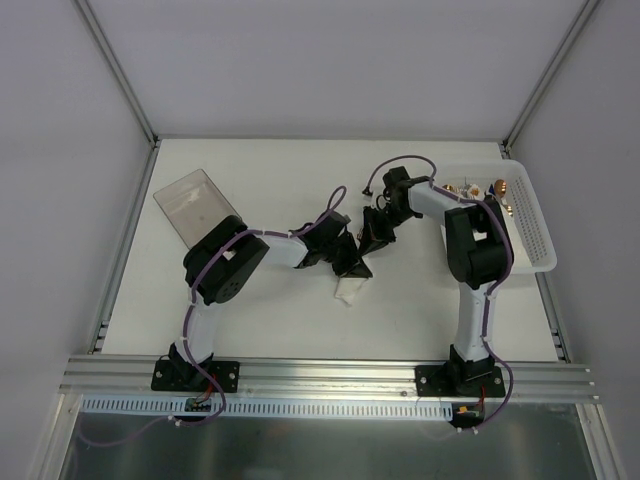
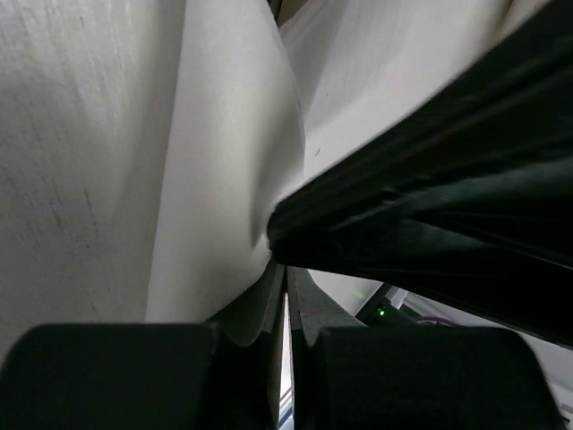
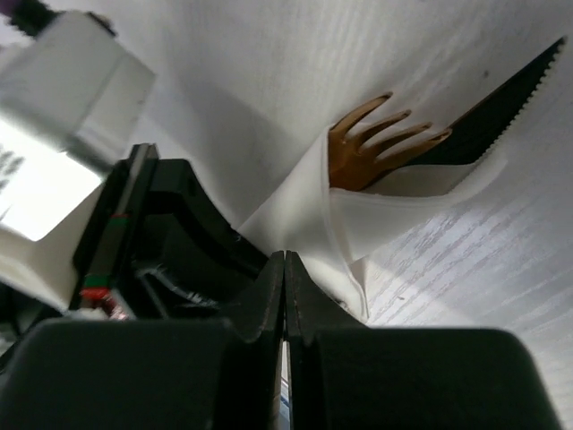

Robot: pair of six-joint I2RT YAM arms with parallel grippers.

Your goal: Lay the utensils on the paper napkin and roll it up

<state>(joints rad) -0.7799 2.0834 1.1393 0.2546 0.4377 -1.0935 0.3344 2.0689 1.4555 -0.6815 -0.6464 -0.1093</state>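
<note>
Next, I open my left gripper, as it crowds my right gripper at the napkin's middle, and take the roll nearer the end (image 1: 349, 290) opposite the fork teeth.
The white paper napkin (image 1: 350, 292) lies mid-table, mostly hidden under both grippers. In the right wrist view the napkin (image 3: 304, 206) is folded over the utensils: copper fork tines (image 3: 372, 134) and a dark serrated knife blade (image 3: 506, 98) stick out of the fold. My right gripper (image 3: 285, 257) (image 1: 375, 238) is shut, its tips pinching a raised fold of the napkin. My left gripper (image 2: 286, 273) (image 1: 352, 265) is shut too, with the napkin (image 2: 215, 179) pinched between its fingertips. The two grippers are almost touching.
A white perforated basket (image 1: 535, 225) stands at the right edge with more copper cutlery (image 1: 470, 187) inside it. A clear plastic box (image 1: 195, 205) sits at the back left. Metal frame rails border the table.
</note>
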